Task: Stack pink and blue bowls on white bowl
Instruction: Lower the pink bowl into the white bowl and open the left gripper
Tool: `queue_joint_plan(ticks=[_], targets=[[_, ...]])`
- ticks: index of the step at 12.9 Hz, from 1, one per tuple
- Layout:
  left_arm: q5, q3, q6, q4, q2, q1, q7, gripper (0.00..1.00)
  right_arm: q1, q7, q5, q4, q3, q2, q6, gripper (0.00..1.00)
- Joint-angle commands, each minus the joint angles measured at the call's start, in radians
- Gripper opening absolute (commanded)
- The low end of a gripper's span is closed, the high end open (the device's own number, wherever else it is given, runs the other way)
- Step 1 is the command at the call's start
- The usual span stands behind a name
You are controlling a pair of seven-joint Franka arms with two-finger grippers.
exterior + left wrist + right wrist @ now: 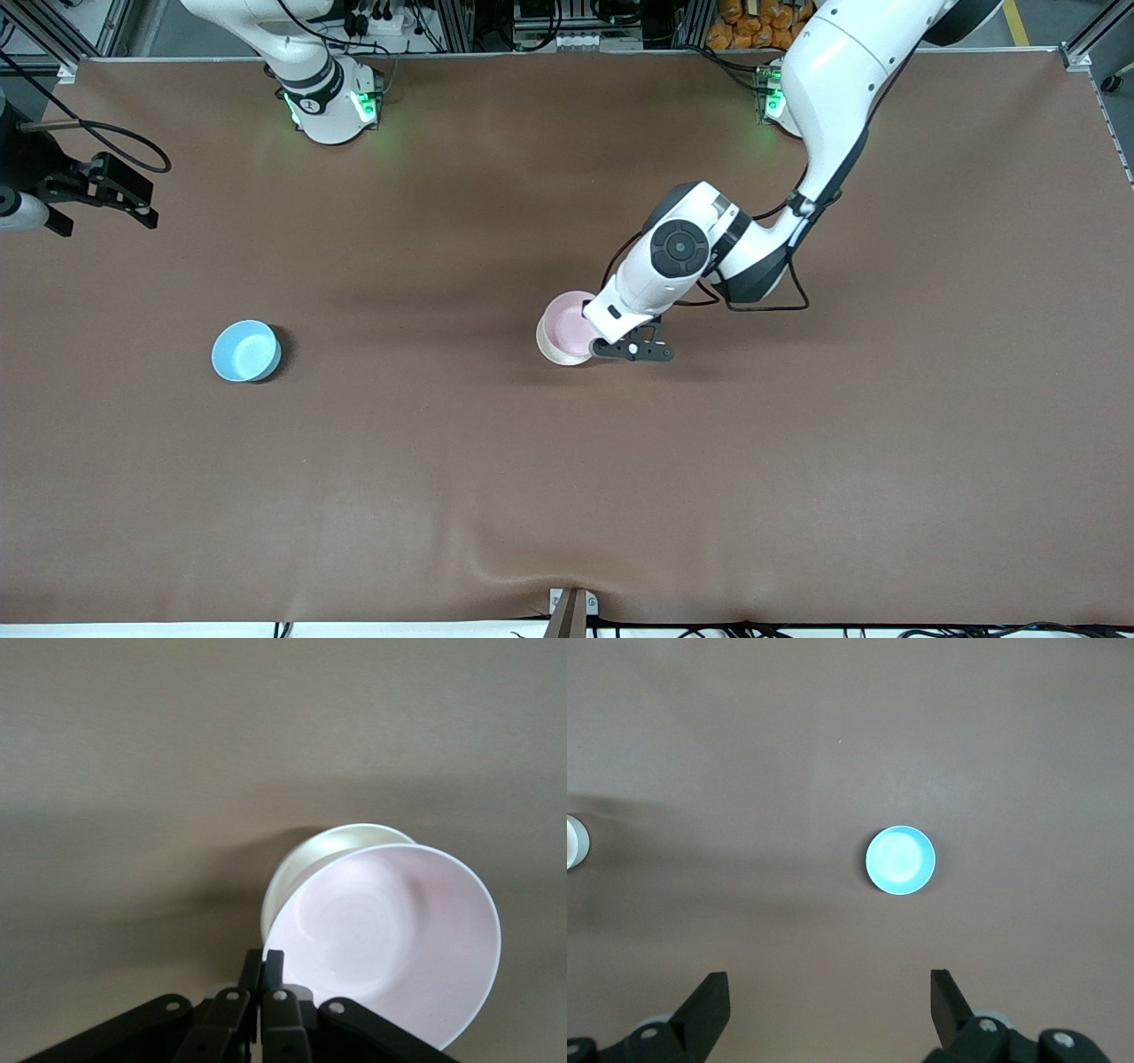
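The robot's left gripper needs to release the pink bowl nested down inside the white bowl [569, 335] [359, 920] near the middle of the table.
The pale pink bowl [567, 321] sits tilted in the white bowl [551, 353] near the table's middle. My left gripper [597, 331] is shut on the pink bowl's rim. In the left wrist view the pink bowl [390, 939] leans over the white bowl [306, 866], whose rim shows beneath it, and the gripper [273, 964] pinches the pink rim. The sky-blue bowl [245, 351] stands upright and alone toward the right arm's end of the table. My right gripper [106, 220] is open and empty, high over that end. The right wrist view shows the blue bowl [900, 860] below the gripper [830, 992].
The brown table mat [567, 496] has a ripple at its edge nearest the front camera. A small part of the stacked bowls [574, 842] shows at the edge of the right wrist view.
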Motion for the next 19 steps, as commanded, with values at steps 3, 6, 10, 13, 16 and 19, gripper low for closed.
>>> queue_joint_plan(ticks=[3, 6, 10, 13, 16, 19], targets=[[0.037, 0.011, 0.041, 0.023, 0.043, -0.042, -0.044, 0.00, -0.014, -0.002, -0.004, 0.018, 0.010, 0.007, -0.013, 1.00], [0.039, 0.024, 0.041, 0.020, 0.043, -0.042, -0.053, 0.00, -0.012, -0.002, -0.005, 0.018, 0.010, 0.007, -0.013, 1.00], [0.040, 0.025, 0.032, 0.012, 0.032, -0.027, -0.055, 0.00, -0.012, -0.002, -0.004, 0.018, 0.010, 0.007, -0.013, 1.00], [0.029, 0.040, 0.032, 0.023, 0.040, -0.040, -0.059, 0.00, -0.012, -0.002, -0.004, 0.018, 0.010, 0.007, -0.013, 1.00], [0.040, 0.043, 0.026, 0.021, 0.022, -0.036, -0.087, 1.00, -0.012, -0.002, -0.004, 0.018, 0.010, 0.007, -0.013, 1.00], [0.080, 0.049, -0.130, 0.024, -0.097, 0.033, -0.059, 1.00, -0.014, -0.002, -0.004, 0.018, 0.010, 0.007, -0.013, 1.00]])
